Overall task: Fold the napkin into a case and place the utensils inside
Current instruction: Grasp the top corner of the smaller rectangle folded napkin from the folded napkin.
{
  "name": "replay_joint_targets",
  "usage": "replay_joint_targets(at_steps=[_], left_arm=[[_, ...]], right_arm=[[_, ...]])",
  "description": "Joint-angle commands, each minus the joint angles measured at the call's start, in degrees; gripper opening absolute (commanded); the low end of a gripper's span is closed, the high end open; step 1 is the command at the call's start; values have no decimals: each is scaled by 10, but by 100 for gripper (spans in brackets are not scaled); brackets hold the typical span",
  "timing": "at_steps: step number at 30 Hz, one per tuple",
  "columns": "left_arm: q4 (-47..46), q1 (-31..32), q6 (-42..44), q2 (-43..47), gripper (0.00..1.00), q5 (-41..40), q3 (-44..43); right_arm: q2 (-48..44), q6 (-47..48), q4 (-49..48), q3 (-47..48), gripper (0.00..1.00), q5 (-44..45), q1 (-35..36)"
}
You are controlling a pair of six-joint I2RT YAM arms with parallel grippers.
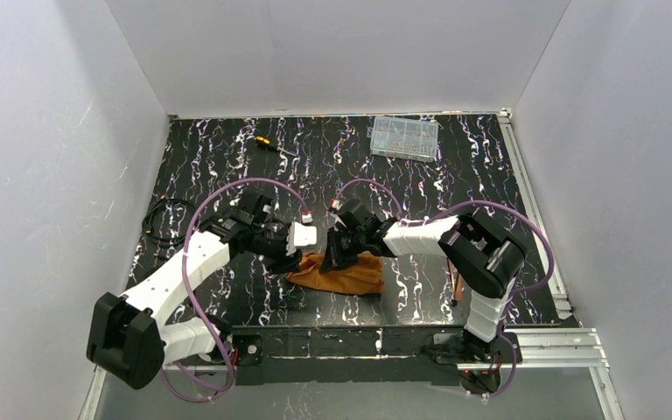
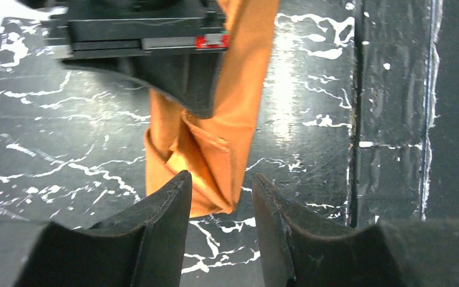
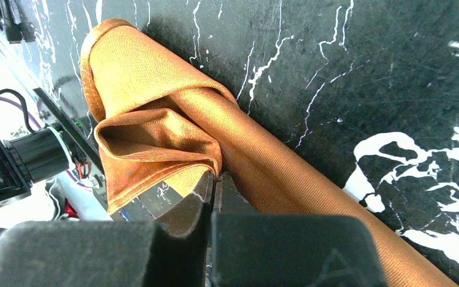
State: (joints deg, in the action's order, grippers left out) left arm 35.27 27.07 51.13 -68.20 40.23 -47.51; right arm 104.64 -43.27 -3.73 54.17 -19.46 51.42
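My left gripper needs to pinch the flap's loose end (image 2: 222,200) while my right gripper opens and backs away, because the napkin's flap is bunching up at my right gripper's fingers.
The rust-orange napkin (image 1: 343,274) lies bunched and partly rolled on the black marbled table, near the front middle. My right gripper (image 3: 215,174) is shut, pinching a folded edge of the napkin (image 3: 155,113) at its fingertips. My left gripper (image 2: 221,179) is open just short of the napkin's narrow end (image 2: 215,143); the cloth tip lies between and beyond the tips and is not gripped. The right gripper's black body (image 2: 155,54) hangs over the cloth's far part. A thin copper-coloured sliver (image 1: 458,285), probably the utensils, shows beside the right arm, mostly hidden.
A yellow-and-black screwdriver (image 1: 267,144) and a clear plastic compartment box (image 1: 404,137) lie at the back of the table. A black cable coil (image 1: 164,219) sits at the left edge. A metal rail (image 1: 534,210) runs along the right edge. White walls enclose the table.
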Motion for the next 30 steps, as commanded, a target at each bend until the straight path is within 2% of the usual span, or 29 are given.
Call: replay_joint_targets(at_steps=[1, 6, 11, 16, 20, 23, 25, 27, 28, 29, 30], left_arm=[[-12, 28, 28, 12, 41, 26, 49], [-53, 48, 38, -15, 41, -3, 74], [-178, 57, -28, -31, 37, -112, 100], [-209, 57, -58, -38, 33, -165, 105], [-210, 57, -57, -38, 30, -171, 116], [-212, 57, -55, -41, 28, -173, 126], [-210, 57, -58, -43, 28, -163, 128], [-207, 57, -64, -44, 27, -155, 126], [-207, 57, -64, -43, 27, -152, 125], [-206, 57, -64, -42, 27, -149, 125], [-205, 57, -63, -40, 27, -148, 126]], right_arm=[[8, 5, -7, -15, 1, 0, 2], [2, 2, -20, -23, 1, -4, 3], [-6, 1, -46, -36, 1, -16, 3], [-21, 1, -99, -58, 2, -42, 2], [-33, 9, -117, -72, 7, -56, 2], [-43, 12, -130, -81, 15, -60, 3], [-50, 17, -131, -81, 24, -59, 2], [-56, 23, -137, -79, 41, -63, 2], [-60, 27, -145, -79, 73, -65, 2], [-65, 28, -152, -80, 95, -67, 3], [-70, 30, -159, -81, 98, -67, 3]])
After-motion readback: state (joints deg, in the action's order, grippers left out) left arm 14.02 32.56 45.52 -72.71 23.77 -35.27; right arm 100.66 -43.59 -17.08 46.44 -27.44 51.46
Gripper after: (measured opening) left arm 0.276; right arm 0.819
